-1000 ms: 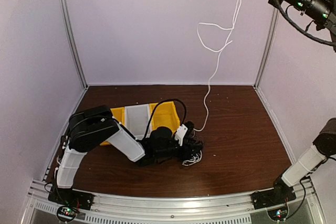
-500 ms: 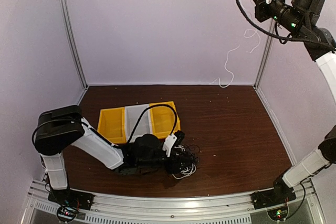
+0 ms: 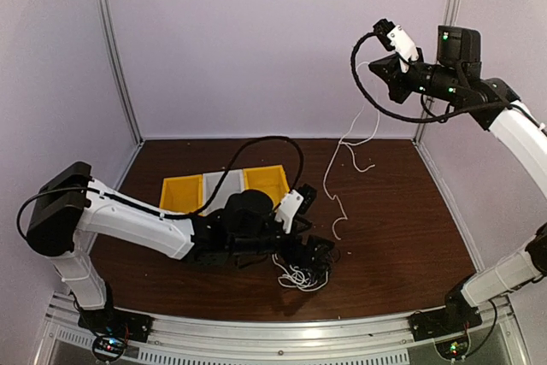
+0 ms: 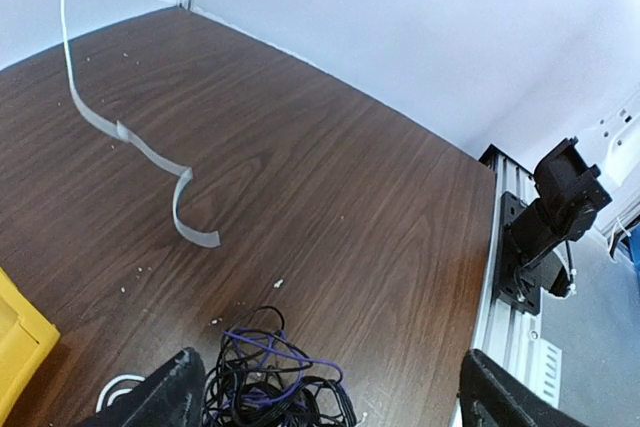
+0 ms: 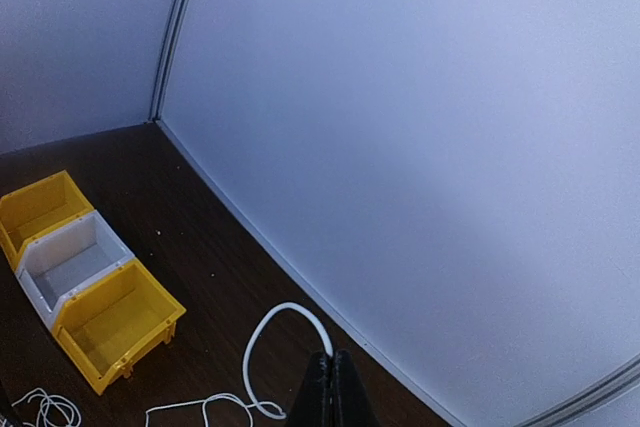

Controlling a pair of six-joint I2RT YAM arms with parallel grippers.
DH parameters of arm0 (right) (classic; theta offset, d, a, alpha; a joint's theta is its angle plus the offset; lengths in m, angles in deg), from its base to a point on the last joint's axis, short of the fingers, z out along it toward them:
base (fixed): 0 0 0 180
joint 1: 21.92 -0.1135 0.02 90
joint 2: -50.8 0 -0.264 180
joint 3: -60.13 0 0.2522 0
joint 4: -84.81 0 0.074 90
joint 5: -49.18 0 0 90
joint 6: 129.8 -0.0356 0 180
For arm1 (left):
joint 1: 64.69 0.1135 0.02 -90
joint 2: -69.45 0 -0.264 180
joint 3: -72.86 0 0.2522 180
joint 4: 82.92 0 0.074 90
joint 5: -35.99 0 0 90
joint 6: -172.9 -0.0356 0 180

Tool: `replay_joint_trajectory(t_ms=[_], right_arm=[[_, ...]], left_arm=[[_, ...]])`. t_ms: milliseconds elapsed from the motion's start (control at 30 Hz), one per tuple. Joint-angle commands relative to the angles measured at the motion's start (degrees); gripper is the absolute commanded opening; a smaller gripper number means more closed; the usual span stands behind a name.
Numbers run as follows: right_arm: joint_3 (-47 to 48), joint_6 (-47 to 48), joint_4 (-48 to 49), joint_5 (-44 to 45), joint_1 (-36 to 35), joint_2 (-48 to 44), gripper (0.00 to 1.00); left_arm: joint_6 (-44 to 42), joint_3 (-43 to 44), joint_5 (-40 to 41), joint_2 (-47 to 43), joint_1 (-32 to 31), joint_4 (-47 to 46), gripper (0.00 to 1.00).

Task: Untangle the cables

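Note:
The robot's left gripper needs to go to the hanging white cable next and close on the cable's crossing [image 3: 344, 140], above the cable's loose ends and below the right gripper.
A tangle of thin black, dark blue and white cables [image 3: 306, 264] lies on the brown table in front of the bins. My left gripper [image 3: 309, 250] is down at the tangle and open. In the left wrist view the black and blue loops [image 4: 268, 379] sit between its wide-apart fingers [image 4: 178, 389], close to the left one. My right gripper [image 3: 382, 68] is raised at the upper right and shut on a white cable [image 3: 340, 179]. That cable hangs down to the table, its end near the tangle. The right wrist view shows it looping from the shut fingertips [image 5: 322, 383].
Three small bins stand side by side behind the left arm: yellow [image 3: 181, 192], white [image 5: 70, 259] and yellow [image 3: 267, 181]. The hanging white cable also crosses the left wrist view [image 4: 130, 137]. The right arm's base [image 4: 560, 207] and the metal rail are at the near edge.
My right gripper has come down and to the left with the white cable, whose lower part now lies on the table. My left arm has reached further right over the tangle.

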Motion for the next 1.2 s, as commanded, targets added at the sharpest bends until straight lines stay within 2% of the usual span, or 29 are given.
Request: replay_joint_trajectory(t_ms=[0,133,200,233,300,533,667,833,967,1167], right_arm=[[-0.31,-2.40,0.04,-6.48,0.13,-1.68,0.00],[2.16,-2.53,-2.08,-12.49,0.16,-0.52,0.00],[3.33,-2.61,-3.55,-16.84,0.16,-0.17,0.00],[3.63,-2.39,-4.27,-19.47,0.16,-0.12,0.00],[3.97,-1.68,-6.08,-24.29,0.18,-0.02,0.00],[2.35,-2.50,-7.19,-29.78,-0.02,-1.04,0.00],[1.08,-4.39,-6.14,-31.40,-0.02,-1.57,0.00],[0.18,-4.81,-6.20,-33.51,0.01,-1.86,0.00],[-0.49,-3.42,-7.45,-35.61,-0.07,-2.00,0.00],[-1.51,-3.06,-7.90,-36.47,-0.17,-2.38,0.00]], left_arm=[[-1.86,1.46,5.85,-4.59,0.27,3.78,0.90],[-4.21,-0.23,12.01,-9.77,0.29,3.39,0.85],[-7.86,0.25,12.30,-11.49,0.40,3.62,0.78],[-9.54,1.15,12.22,-11.98,0.60,4.42,0.72],[-11.77,4.10,10.76,-12.53,1.63,7.41,0.62],[-13.36,13.30,4.37,-9.81,8.02,13.85,0.60],[-14.54,14.73,-2.07,-7.29,9.96,11.24,0.49],[-15.38,15.79,-1.90,-5.29,10.37,7.76,0.47],[-16.42,21.21,-3.74,-1.83,12.16,10.24,0.54],[-15.38,26.62,-11.96,3.57,16.50,13.18,0.54]])
